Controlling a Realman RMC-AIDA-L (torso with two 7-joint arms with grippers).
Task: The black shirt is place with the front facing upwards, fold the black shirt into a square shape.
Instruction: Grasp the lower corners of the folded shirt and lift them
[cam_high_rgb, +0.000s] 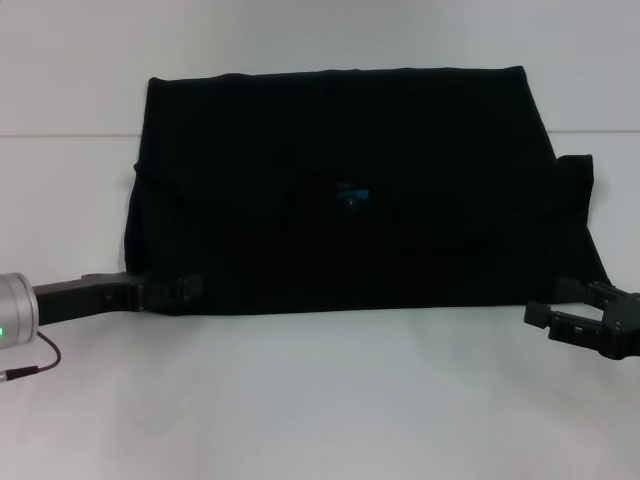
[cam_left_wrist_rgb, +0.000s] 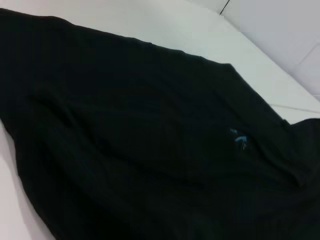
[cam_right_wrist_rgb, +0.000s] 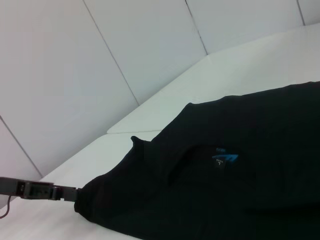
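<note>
My right gripper will grasp the near corner (cam_high_rgb: 598, 278) of the black shirt below the bulging sleeve, opposite the corner that my left gripper is about to close on.
The black shirt (cam_high_rgb: 340, 190) lies flat on the white table, folded into a wide rectangle. Its small blue neck label (cam_high_rgb: 352, 193) shows near the middle, and small lettering is visible. The shirt also fills the left wrist view (cam_left_wrist_rgb: 150, 140) and shows in the right wrist view (cam_right_wrist_rgb: 240, 190). My left gripper (cam_high_rgb: 185, 289) is low on the table at the shirt's front left corner, with its fingers still open at the hem. It also shows in the right wrist view (cam_right_wrist_rgb: 70, 193). My right gripper (cam_high_rgb: 548, 322) is open just off the shirt's front right corner, not holding cloth.
The white table (cam_high_rgb: 320, 400) stretches in front of the shirt and beyond it to a white panelled wall (cam_right_wrist_rgb: 100, 60). A sleeve bulges out at the shirt's right side (cam_high_rgb: 578, 175). A thin cable (cam_high_rgb: 35, 365) hangs by my left arm.
</note>
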